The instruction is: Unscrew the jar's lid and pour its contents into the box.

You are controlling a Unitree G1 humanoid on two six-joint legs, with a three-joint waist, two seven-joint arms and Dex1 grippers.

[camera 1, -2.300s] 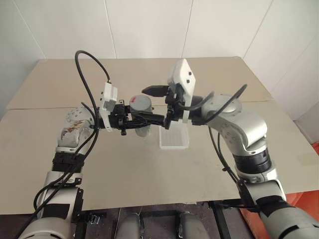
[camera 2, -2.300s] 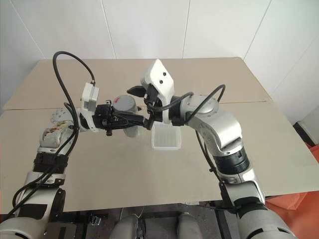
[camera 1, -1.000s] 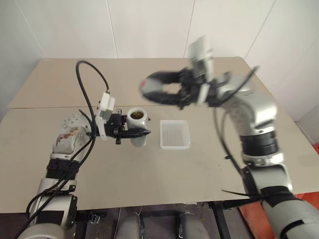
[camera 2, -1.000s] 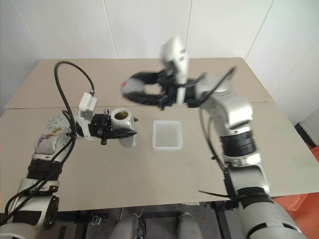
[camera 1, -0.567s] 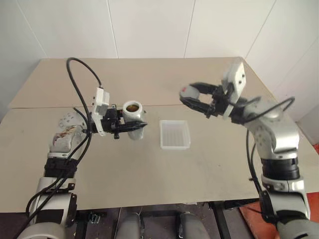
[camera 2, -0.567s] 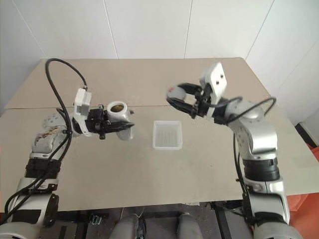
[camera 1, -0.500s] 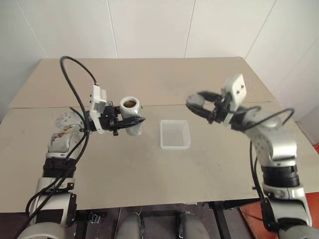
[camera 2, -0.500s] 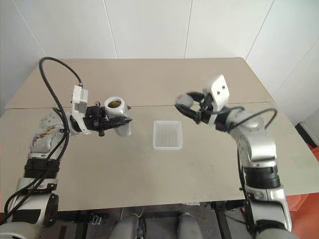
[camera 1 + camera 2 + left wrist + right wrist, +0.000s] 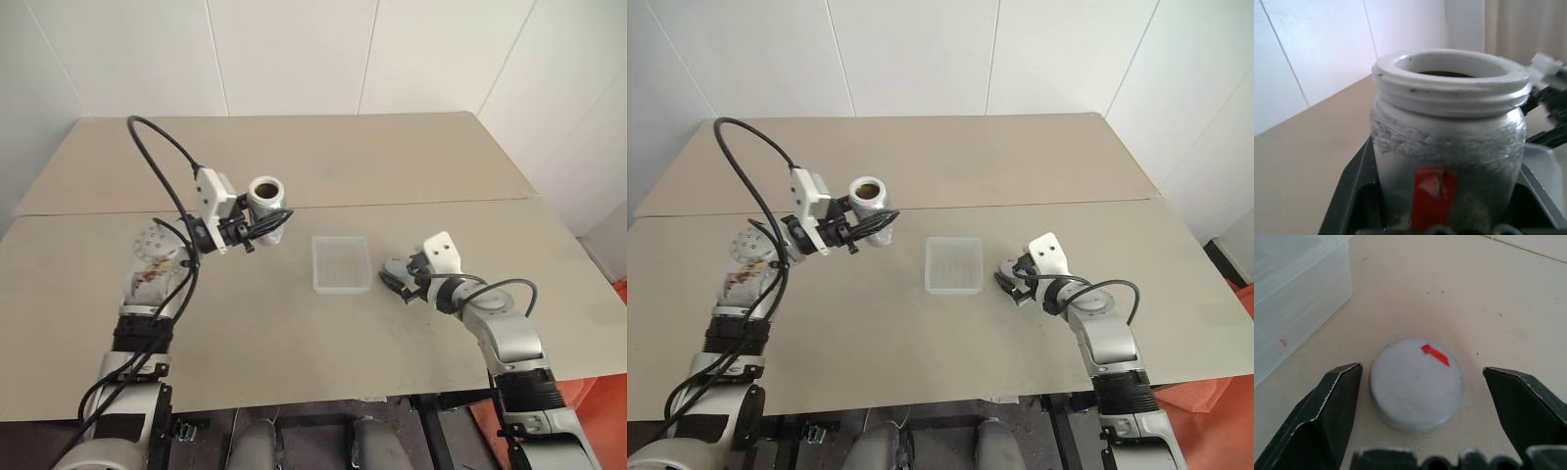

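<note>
Next, I tip the jar over the box with my left gripper to pour out its contents; it's too early to set the jar on the table [image 9: 253, 268].
My left gripper [image 9: 266, 221] is shut on the jar [image 9: 265, 203] and holds it upright above the table, left of the box [image 9: 341, 264]. The jar's mouth is uncapped, and brown contents [image 9: 265, 187] show inside. In the left wrist view the jar [image 9: 1449, 161] has a red mark on its label. The box is a clear square tray resting on the table. To its right the grey lid [image 9: 1417, 384], with a red mark, lies flat on the table. My right gripper [image 9: 1422, 372] stands open around it, and its fingers [image 9: 1332, 401] are apart from the lid's sides.
The tan table [image 9: 294, 343] has a seam across its middle [image 9: 392, 207]. White walls stand behind the far edge. The box's near wall [image 9: 1298, 303] is close to my right gripper.
My right gripper came down from above the box to the table on its right and opened, leaving the lid lying there. My left gripper moved the jar slightly away from me and turned.
</note>
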